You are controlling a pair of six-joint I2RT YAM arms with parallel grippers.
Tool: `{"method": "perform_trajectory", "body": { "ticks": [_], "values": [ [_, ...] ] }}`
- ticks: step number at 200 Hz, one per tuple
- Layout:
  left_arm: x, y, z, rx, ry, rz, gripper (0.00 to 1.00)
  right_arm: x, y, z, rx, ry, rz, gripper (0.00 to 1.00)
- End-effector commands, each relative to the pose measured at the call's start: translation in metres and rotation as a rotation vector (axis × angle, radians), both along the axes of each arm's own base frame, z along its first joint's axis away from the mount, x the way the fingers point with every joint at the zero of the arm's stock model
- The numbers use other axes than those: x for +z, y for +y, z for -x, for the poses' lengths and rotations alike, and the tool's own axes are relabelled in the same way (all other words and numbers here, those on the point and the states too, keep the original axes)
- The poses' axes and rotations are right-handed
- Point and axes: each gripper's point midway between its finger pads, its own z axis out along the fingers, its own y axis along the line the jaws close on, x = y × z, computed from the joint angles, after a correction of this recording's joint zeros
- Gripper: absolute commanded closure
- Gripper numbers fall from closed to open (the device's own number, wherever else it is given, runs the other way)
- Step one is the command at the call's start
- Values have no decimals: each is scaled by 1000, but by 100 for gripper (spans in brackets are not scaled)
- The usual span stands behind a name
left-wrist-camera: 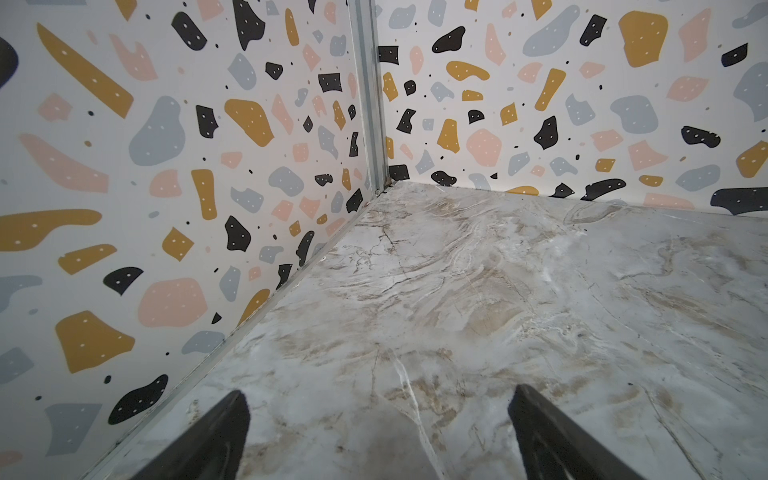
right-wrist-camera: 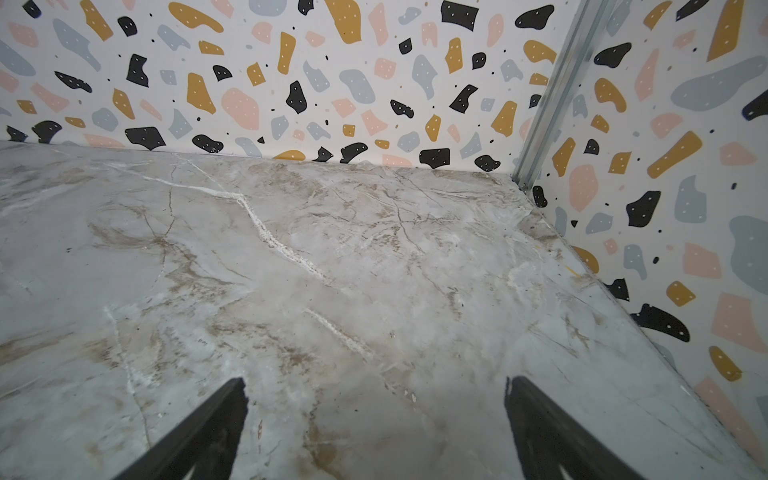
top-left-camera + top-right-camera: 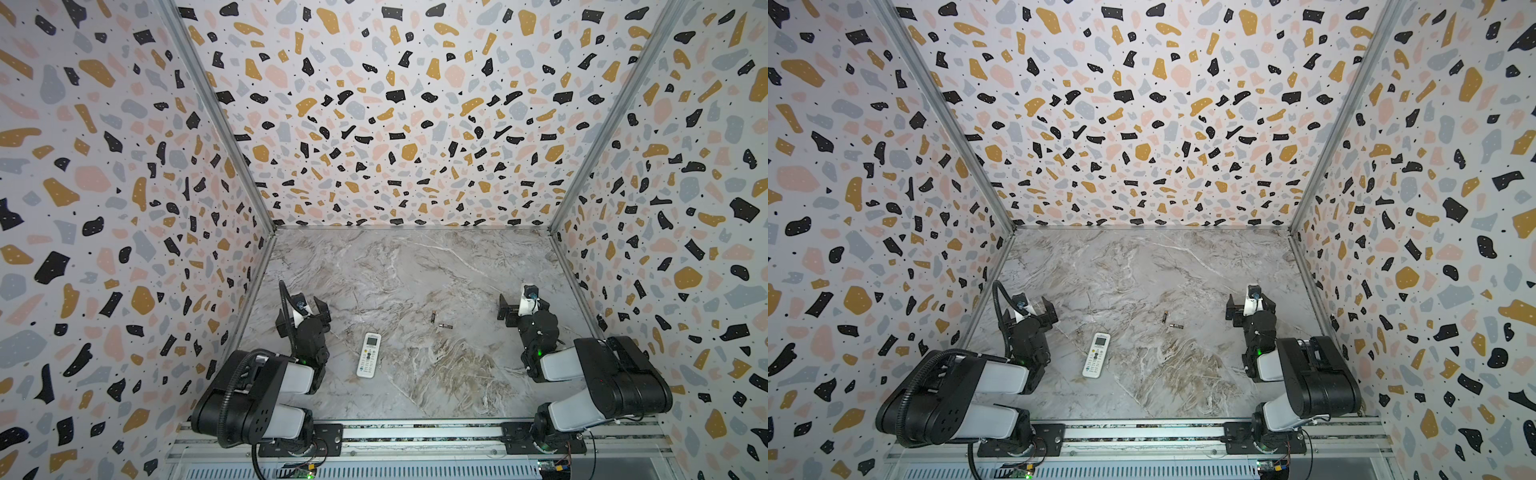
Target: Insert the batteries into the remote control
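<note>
The white remote control should be gripped next by my left gripper, which should go to its screen end (image 3: 372, 342) and close there, across the remote control's long sides.
The white remote control (image 3: 369, 355) (image 3: 1096, 355) lies face up on the marble table (image 3: 415, 270), its small screen at the far end. Two batteries, one (image 3: 433, 317) (image 3: 1165, 317) pointing away and one (image 3: 445, 326) (image 3: 1176, 326) lying crosswise, rest close together to the remote's far right. My left gripper (image 3: 302, 312) (image 3: 1030, 309) (image 1: 378, 390) stands open to the remote's far left, nothing between its fingers. My right gripper (image 3: 523, 305) (image 3: 1250, 305) (image 2: 374, 379) is open too, well right of the batteries. Neither wrist view shows the remote or batteries.
Terrazzo-patterned walls (image 3: 124, 249) close the table on the left, back and right, with metal corner posts (image 1: 370, 95) (image 2: 557, 95). A metal rail (image 3: 415, 432) carrying both arm bases runs along the front edge.
</note>
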Motion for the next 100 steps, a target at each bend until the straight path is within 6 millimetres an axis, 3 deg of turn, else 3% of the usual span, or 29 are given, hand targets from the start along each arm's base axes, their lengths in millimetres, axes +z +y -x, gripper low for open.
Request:
{"method": "perform_trajectory", "body": {
  "ticks": [1, 60, 100],
  "values": [
    [16, 1, -5, 7, -69, 26, 1, 13, -1, -6, -4, -36, -10, 1],
    [17, 1, -4, 6, -72, 26, 0, 13, 0, -5, -2, -38, -5, 1],
    [20, 6, -2, 45, -75, 39, 0, 24, 6, -2, 0, -59, 26, 1]
  ]
}}
